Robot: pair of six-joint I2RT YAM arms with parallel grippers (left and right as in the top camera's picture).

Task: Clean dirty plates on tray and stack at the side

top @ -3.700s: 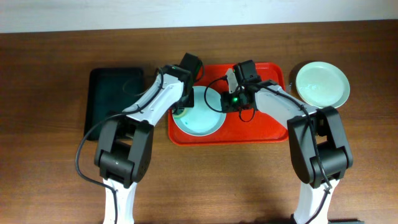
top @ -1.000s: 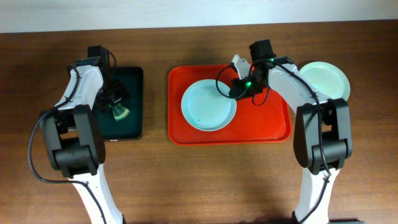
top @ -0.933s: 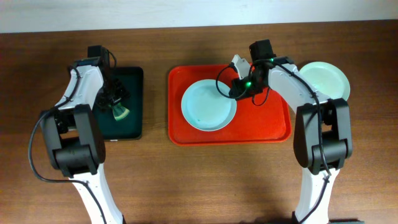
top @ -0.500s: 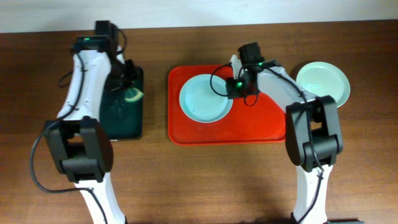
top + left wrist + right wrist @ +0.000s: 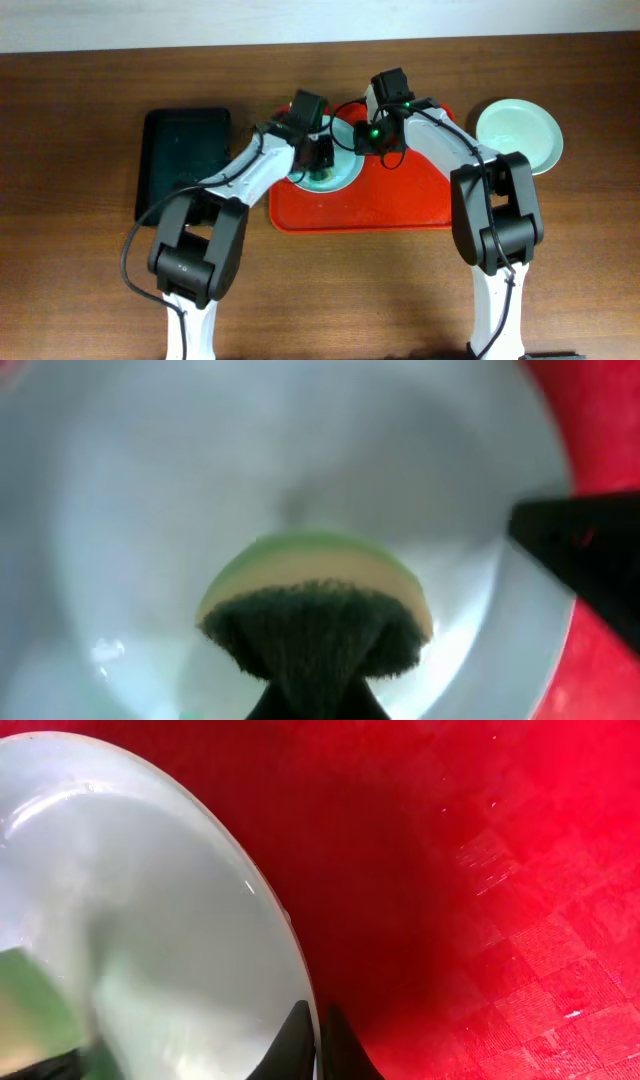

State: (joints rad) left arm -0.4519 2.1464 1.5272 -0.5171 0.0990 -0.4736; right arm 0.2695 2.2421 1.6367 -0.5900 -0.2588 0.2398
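Note:
Next, I release the green and yellow sponge from my left gripper inside the black tray [image 5: 197, 180], toward its edge facing the red tray.
A pale mint plate [image 5: 343, 172] lies at the back left of the red tray [image 5: 400, 200]. My left gripper [image 5: 320, 162] is shut on a green and yellow sponge [image 5: 315, 600] with a dark scouring face, which it presses onto the plate's inside [image 5: 180, 480]. My right gripper [image 5: 361, 146] is shut on the plate's right rim [image 5: 300, 970], one finger on each side of the edge. In the right wrist view the plate [image 5: 130, 900] fills the left and the tray [image 5: 480, 870] the right. A second pale plate [image 5: 518, 135] lies on the table right of the tray.
A smaller black tray [image 5: 185, 165] lies on the wooden table left of the red tray. Both arms cross over the red tray's back half. The right gripper's dark finger [image 5: 590, 555] shows at the plate's edge in the left wrist view.
My left arm has swung right from the black tray to the plate on the red tray, carrying the sponge. My right gripper stays on the plate's rim; the plate shifted slightly back.

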